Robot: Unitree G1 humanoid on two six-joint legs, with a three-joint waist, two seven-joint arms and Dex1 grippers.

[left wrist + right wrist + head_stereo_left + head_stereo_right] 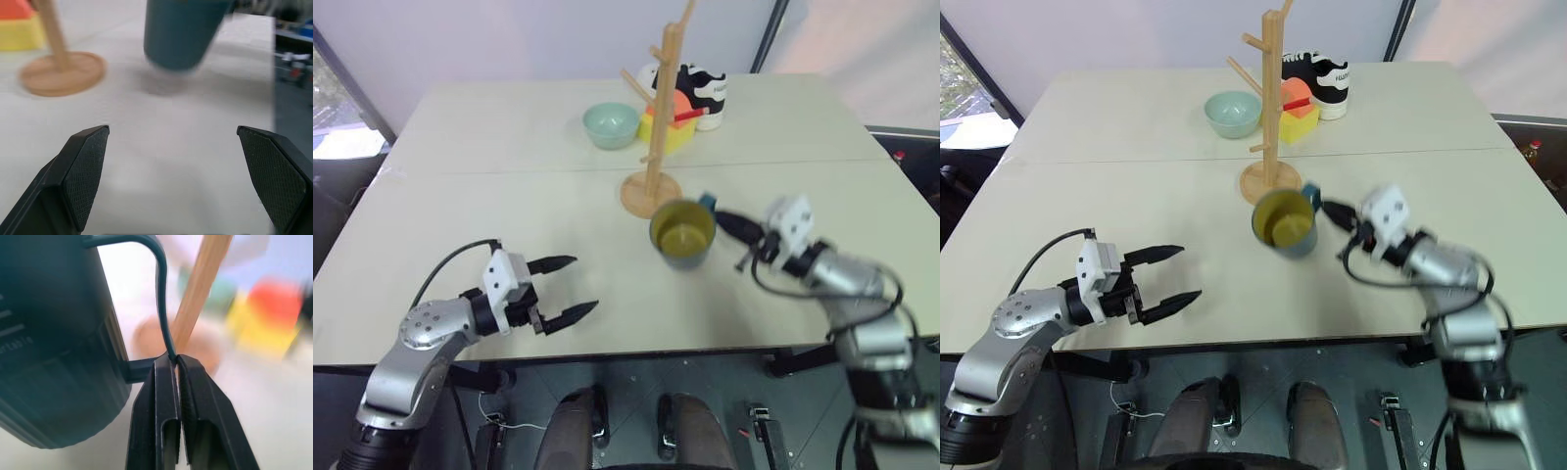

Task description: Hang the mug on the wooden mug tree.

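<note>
I will release the dark teal mug, now tilted just above the table, with my right gripper, hanging under the red-tipped peg of the wooden mug tree (679, 155).
The dark teal mug (682, 235) with a yellowish inside hangs just above the table, tilted, in front of the round base of the wooden mug tree (661, 108). My right gripper (717, 215) reaches in from the right and is shut on the mug's loop handle (161, 293); the right wrist view shows the thin handle pinched between the fingertips. My left gripper (585, 284) is open near the table's front left, with nothing between its fingers (85, 171), and it points toward the mug (181, 34) and the tree's base (61, 73).
Behind the tree stand a pale mint bowl (611, 124), a yellow and red block (671, 125) and a black-and-white shoe (703, 93). The white table (509, 196) has a seam across its middle, and its front edge lies close under both arms.
</note>
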